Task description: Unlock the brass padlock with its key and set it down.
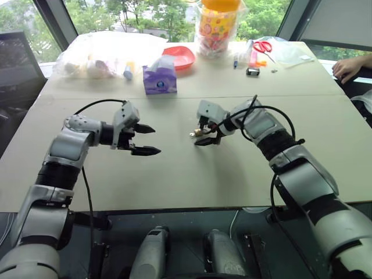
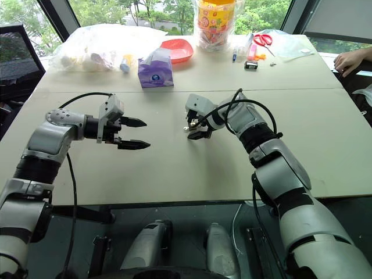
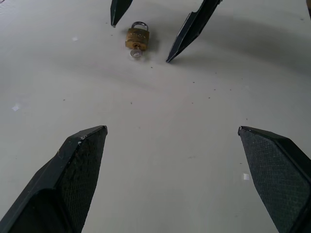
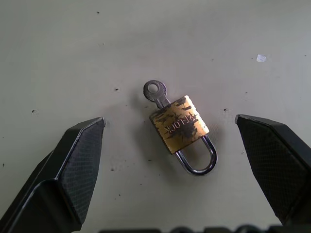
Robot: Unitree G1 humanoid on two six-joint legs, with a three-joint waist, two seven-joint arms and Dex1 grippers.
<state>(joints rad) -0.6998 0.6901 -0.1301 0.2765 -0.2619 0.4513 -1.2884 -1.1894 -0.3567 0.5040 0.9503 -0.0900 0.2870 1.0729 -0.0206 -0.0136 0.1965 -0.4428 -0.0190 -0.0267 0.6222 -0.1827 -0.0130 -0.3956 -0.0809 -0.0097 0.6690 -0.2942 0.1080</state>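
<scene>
The brass padlock's body sits crooked to my right gripper's fingers, so I need to straighten it and take it by its sides (image 4: 163, 135), keeping the key clear.
The brass padlock (image 4: 179, 125) lies flat on the beige table (image 1: 174, 174), near its middle. Both legs of its silvery shackle sit in the body. The key (image 4: 155, 91) sticks out of the end of the body opposite the shackle. My right gripper (image 1: 202, 133) points down at the lock and is open. Its fingers stand on either side of the lock without touching it. The left wrist view also shows the padlock (image 3: 137, 37) and key (image 3: 135, 53) between the right fingertips (image 3: 189, 34). My left gripper (image 1: 154, 140) hovers open and empty to the left, aimed at the lock.
At the back of the table are a purple tissue box (image 1: 159, 80), a red bowl (image 1: 180, 56), a clear bag of small items (image 1: 104, 55), a colourful jar (image 1: 218, 26) and red-handled scissors (image 1: 264, 46). A person's hand (image 1: 349, 67) rests at the far right edge.
</scene>
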